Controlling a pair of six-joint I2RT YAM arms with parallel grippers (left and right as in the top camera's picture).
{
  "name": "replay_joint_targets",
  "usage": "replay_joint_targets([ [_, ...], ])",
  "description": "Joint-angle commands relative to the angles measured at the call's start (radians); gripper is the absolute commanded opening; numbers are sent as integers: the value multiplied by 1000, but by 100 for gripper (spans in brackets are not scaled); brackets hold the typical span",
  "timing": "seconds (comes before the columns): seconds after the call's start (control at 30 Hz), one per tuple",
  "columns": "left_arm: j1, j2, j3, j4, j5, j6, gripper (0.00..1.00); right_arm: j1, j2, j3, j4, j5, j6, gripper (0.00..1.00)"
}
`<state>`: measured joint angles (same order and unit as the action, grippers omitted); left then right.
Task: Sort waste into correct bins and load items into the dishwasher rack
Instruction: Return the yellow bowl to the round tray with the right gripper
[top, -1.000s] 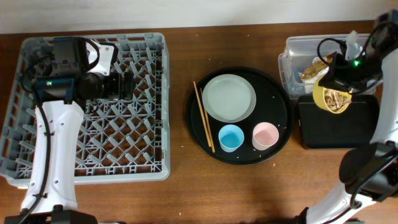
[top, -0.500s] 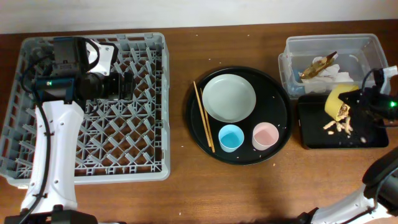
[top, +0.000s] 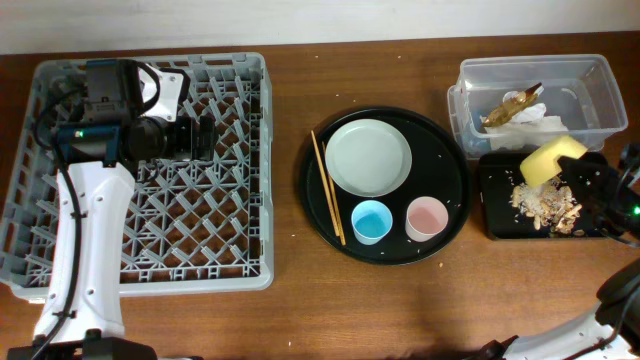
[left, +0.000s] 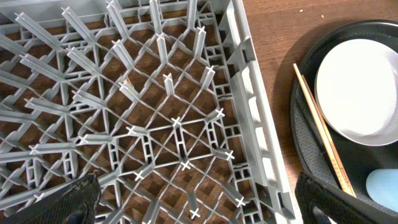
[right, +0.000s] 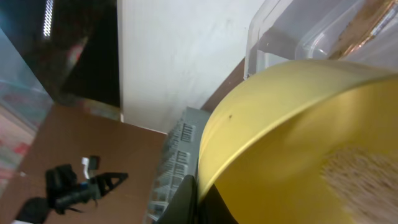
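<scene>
My right gripper is to place the yellow bowl, now tipped over the shallow black tray. Next, I set it down on the round black tray (top: 434, 180) beside the grey-green plate, behind the pink cup.
My right gripper (top: 583, 172) is shut on the rim of the yellow bowl (top: 551, 160) and holds it tipped over the shallow black tray (top: 497, 205). Beige food scraps (top: 545, 203) lie in that tray. In the right wrist view the bowl (right: 298, 143) fills the lower right of the frame, with crumbs stuck inside. The clear tub (top: 470, 95) holds white tissues (top: 535, 118) and a golden wrapper (top: 510, 103). The grey-green plate (top: 368, 157), blue cup (top: 371, 221), pink cup (top: 427, 217) and chopsticks (top: 327, 185) rest on the round black tray (top: 448, 150). My left gripper (left: 199, 208) is open over the grey rack (top: 250, 170).
The rack's pegs and lattice (left: 155, 118) fill the left wrist view, with the round tray's edge (left: 298, 118), chopsticks (left: 320, 134) and plate (left: 360, 93) at the right. Bare wooden table (top: 290, 310) lies along the front edge.
My right gripper carried the yellow bowl from above the clear tub down over the black tray and tipped it. The scraps have fallen from the bowl into the tray. The left arm stayed still.
</scene>
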<state>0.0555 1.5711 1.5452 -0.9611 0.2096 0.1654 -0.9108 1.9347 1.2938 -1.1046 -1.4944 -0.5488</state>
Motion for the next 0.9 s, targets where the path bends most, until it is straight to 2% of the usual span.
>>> replay_joint_targets([
  [0.0,-1,5,19,1,4,16,99,-41,-8,-5,-17,-53,69,4],
  [0.27,-1,5,19,1,4,16,100,-60,-8,-4,-14,44,188,5],
  [0.43,-1,5,19,1,4,16,99,-37,-14,-3,-51,78,186,4],
  [0.57,-1,5,19,1,4,16,99,10,-142,21,-60,185,161,4],
  [0.7,-1,5,19,1,4,16,99,173,-351,120,-59,360,171,5],
  [0.77,-1,5,19,1,4,16,99,321,-402,201,-59,601,261,5],
  [0.87,-1,5,19,1,4,16,99,646,-408,285,-14,1059,481,5],
])
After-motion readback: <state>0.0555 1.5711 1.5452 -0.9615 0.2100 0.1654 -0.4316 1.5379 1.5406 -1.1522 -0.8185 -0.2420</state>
